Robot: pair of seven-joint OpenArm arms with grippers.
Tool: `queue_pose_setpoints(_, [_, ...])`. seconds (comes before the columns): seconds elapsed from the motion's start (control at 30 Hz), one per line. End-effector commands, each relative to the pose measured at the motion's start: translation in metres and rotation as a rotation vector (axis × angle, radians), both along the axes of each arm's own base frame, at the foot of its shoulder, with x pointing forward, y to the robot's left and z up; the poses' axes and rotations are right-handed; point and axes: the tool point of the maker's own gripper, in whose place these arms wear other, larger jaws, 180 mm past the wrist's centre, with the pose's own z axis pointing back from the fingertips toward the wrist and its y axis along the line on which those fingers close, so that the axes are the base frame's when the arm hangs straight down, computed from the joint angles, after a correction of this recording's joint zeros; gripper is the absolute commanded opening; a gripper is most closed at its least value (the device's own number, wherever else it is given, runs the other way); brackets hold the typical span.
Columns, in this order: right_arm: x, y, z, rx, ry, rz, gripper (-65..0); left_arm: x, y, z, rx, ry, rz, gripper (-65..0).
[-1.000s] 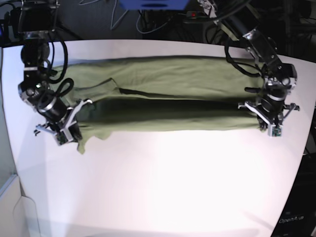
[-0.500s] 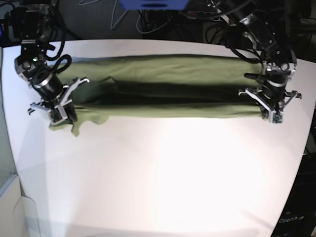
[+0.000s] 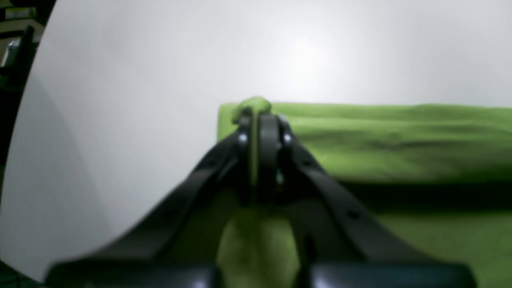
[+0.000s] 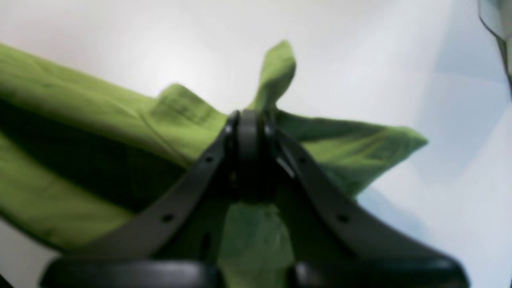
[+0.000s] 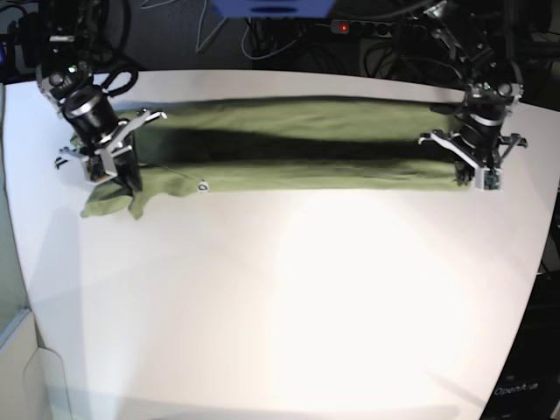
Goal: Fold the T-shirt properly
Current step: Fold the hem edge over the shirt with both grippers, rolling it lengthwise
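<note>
The robot's left gripper needs to release the lifted corner of the T-shirt on its flat back layer (image 5: pixel 457 130), near the short end of the T-shirt.
The olive-green T-shirt (image 5: pixel 297 175) lies as a long, narrow folded band across the far part of the white table (image 5: pixel 280 297). Its near layer is lifted, with a dark shadowed gap behind it. A small white label (image 5: pixel 203 185) shows near its left end. On the base view's left, my right gripper (image 5: pixel 118 179) is shut on the T-shirt (image 4: pixel 80 120); a sleeve flap (image 5: pixel 109 203) sags below it. On that view's right, my left gripper (image 5: pixel 468 178) is shut on the cloth's corner. In the wrist views the right gripper (image 4: pixel 250 120) and left gripper (image 3: pixel 260 116) each pinch green cloth (image 3: pixel 400 140).
Dark cables and equipment (image 5: pixel 289 35) crowd the space just behind the table's far edge. The table's right edge (image 5: pixel 538 262) curves inward toward the front. At the near left a pale box corner (image 5: pixel 39 376) shows.
Both grippers have carried the T-shirt's near edge toward the table's far side. The band now looks narrower and straighter, and the sleeve flap hangs below the right gripper.
</note>
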Motion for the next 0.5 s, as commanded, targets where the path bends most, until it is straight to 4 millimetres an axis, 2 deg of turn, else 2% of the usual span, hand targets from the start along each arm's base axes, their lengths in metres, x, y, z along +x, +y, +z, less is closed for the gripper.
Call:
queue_pose_setpoints(0.0, [0.002,-0.002,0.012,0.01,-0.048,-0.005,-65.0,0.008,0.003,0.014,0.01,-0.055,0.0,-63.3])
queue_pose_setpoints(0.2, [-0.006,-0.008,0.007,0.064,-0.067,-0.07,-65.0,0.003,0.003,0.01,0.009,-0.043,0.002,-63.3])
queue_pose_setpoints(0.47, [-0.02,-0.011,-0.025,0.136,-0.026,-0.119,-65.0,0.002,0.002,0.007,0.002,-0.035,0.002,-63.3])
